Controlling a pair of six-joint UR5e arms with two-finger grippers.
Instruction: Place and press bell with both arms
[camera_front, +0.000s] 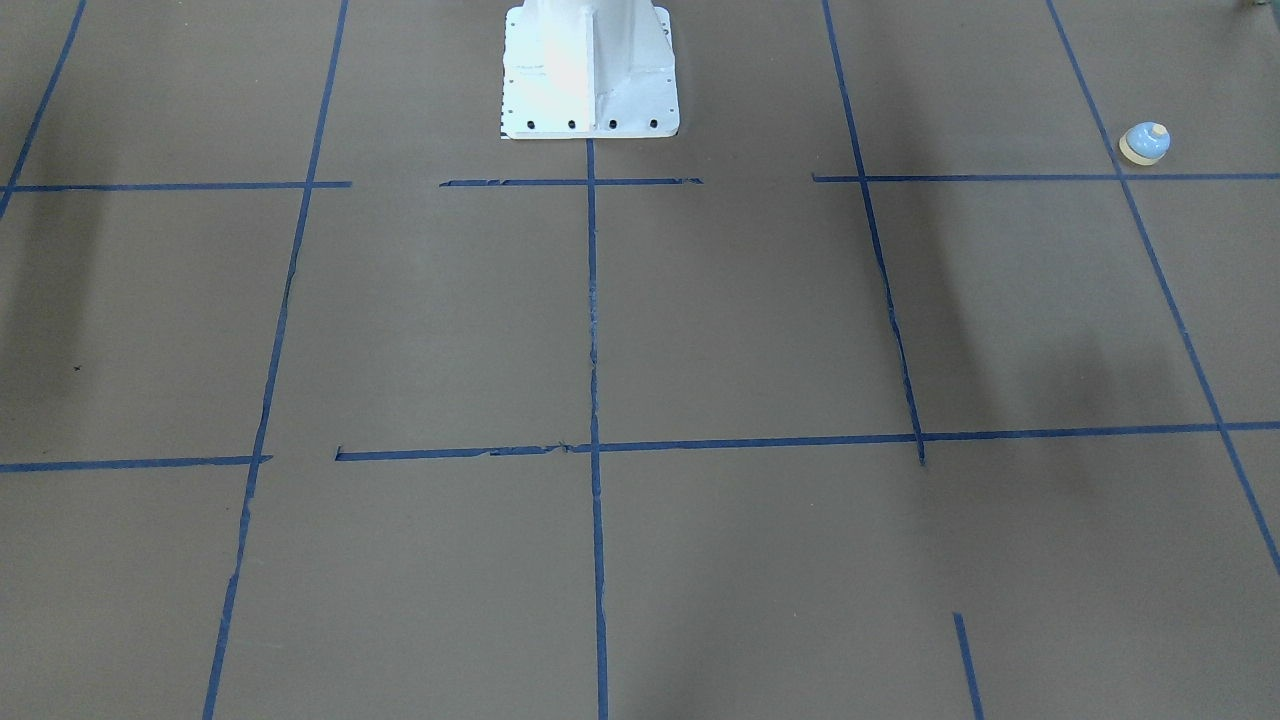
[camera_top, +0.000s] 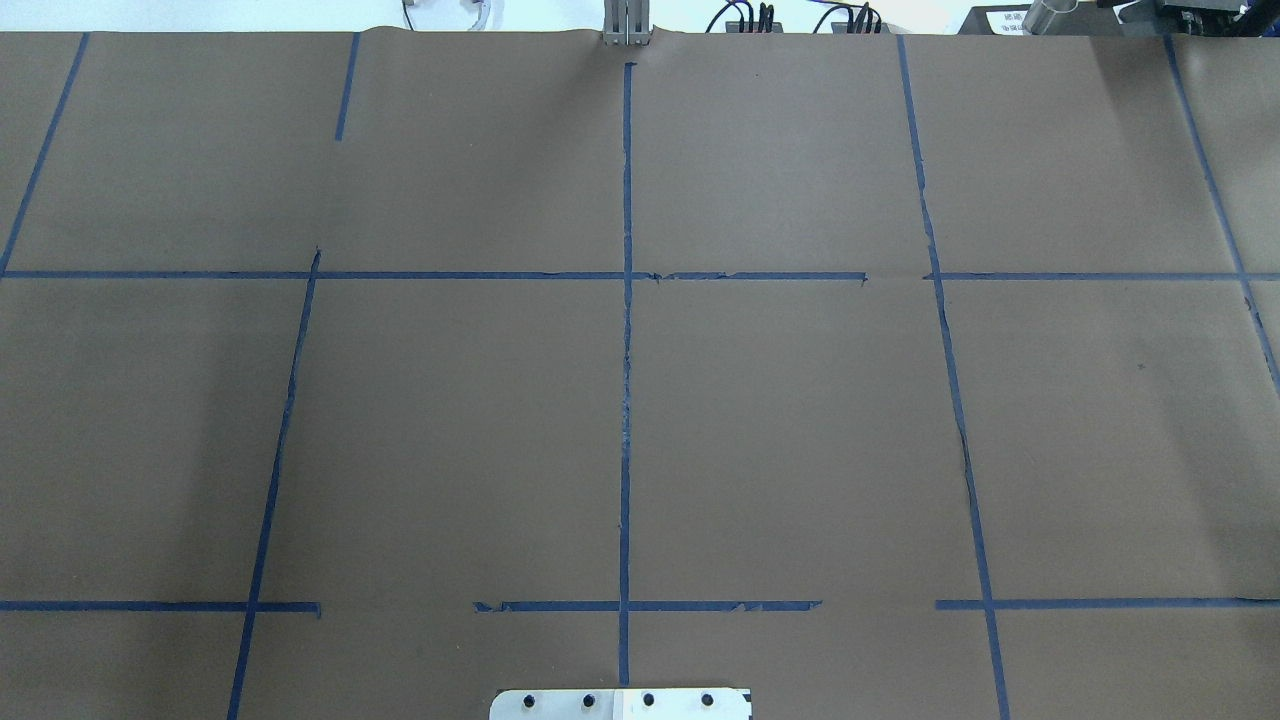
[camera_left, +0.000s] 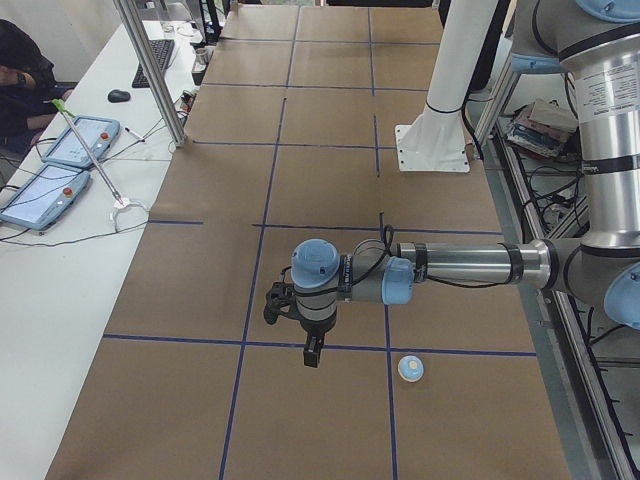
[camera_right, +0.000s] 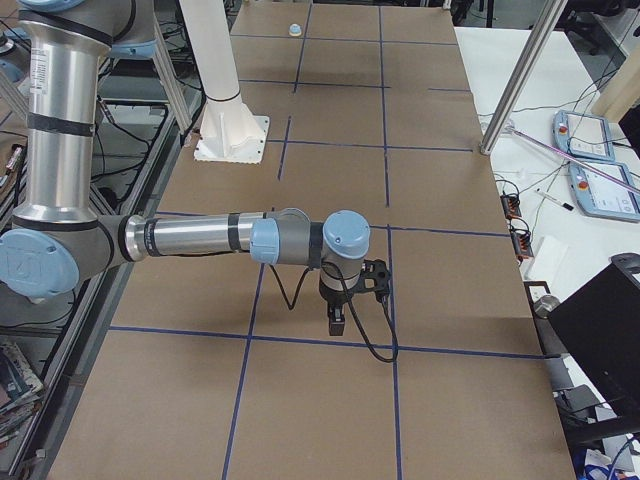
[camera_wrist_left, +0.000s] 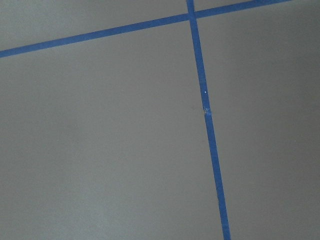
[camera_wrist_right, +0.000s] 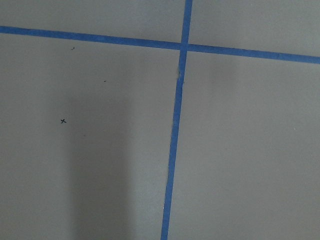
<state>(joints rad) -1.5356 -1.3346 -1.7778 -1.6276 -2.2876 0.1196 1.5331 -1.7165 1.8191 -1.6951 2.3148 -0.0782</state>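
The robot's left gripper should move to the bell next and close on the sides of its light-blue dome (camera_front: 1148, 142), just above the cream base.
The small light-blue bell (camera_front: 1144, 143) with a cream base and button stands on the brown paper near the robot's side of the table, at the robot's far left. It also shows in the exterior left view (camera_left: 411, 369) and far off in the exterior right view (camera_right: 294, 29). My left gripper (camera_left: 312, 355) hangs pointing down above the table, a short way from the bell and apart from it. My right gripper (camera_right: 337, 325) hangs over the table's other end. Both show only in side views, so I cannot tell whether they are open or shut. Both wrist views show only paper and tape.
The white pedestal base (camera_front: 590, 70) stands at the table's middle on the robot's side. Blue tape lines (camera_top: 626, 400) divide the brown paper into a grid. A white side table with tablets (camera_left: 60, 150) and a metal post (camera_left: 150, 70) lies beyond the far edge.
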